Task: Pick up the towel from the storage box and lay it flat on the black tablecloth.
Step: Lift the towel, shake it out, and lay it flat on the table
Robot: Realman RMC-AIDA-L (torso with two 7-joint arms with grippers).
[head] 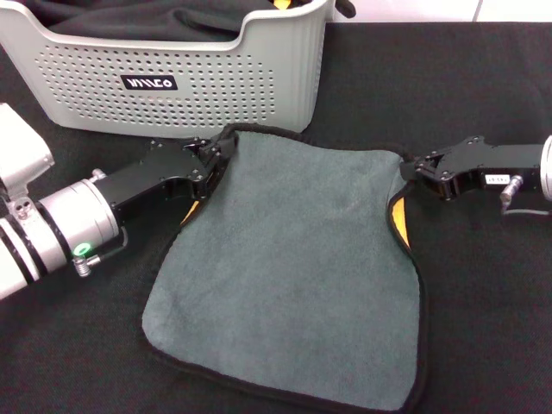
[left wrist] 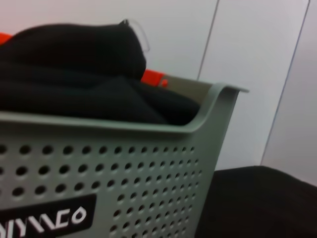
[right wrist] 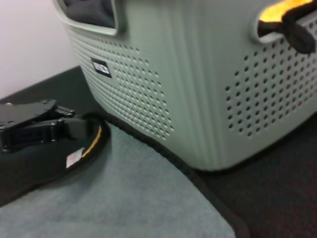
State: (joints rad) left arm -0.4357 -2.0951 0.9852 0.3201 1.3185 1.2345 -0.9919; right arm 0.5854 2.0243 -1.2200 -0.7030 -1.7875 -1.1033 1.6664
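Observation:
The robot's right gripper needs to let go of the towel's corner, now held at the towel's far edge, on the black tablecloth just outward of the curled yellow edge [head: 423,165].
The grey-green towel [head: 293,267] lies spread on the black tablecloth [head: 483,302], just in front of the light grey storage box [head: 259,78]. My left gripper [head: 217,155] is shut on the towel's far left corner, low over the cloth. My right gripper [head: 409,167] is shut on the far right corner. The yellow reverse [head: 397,220] shows where the right edge curls up. In the right wrist view the left gripper [right wrist: 74,128] pinches the corner of the towel [right wrist: 124,198] beside its white tag [right wrist: 75,158], close to the storage box [right wrist: 198,89].
A dark black fabric bundle [left wrist: 74,74] fills the storage box [left wrist: 148,173], with something orange behind it. A yellow and black item [right wrist: 285,15] pokes out of a box handle hole. A pale wall stands behind the table.

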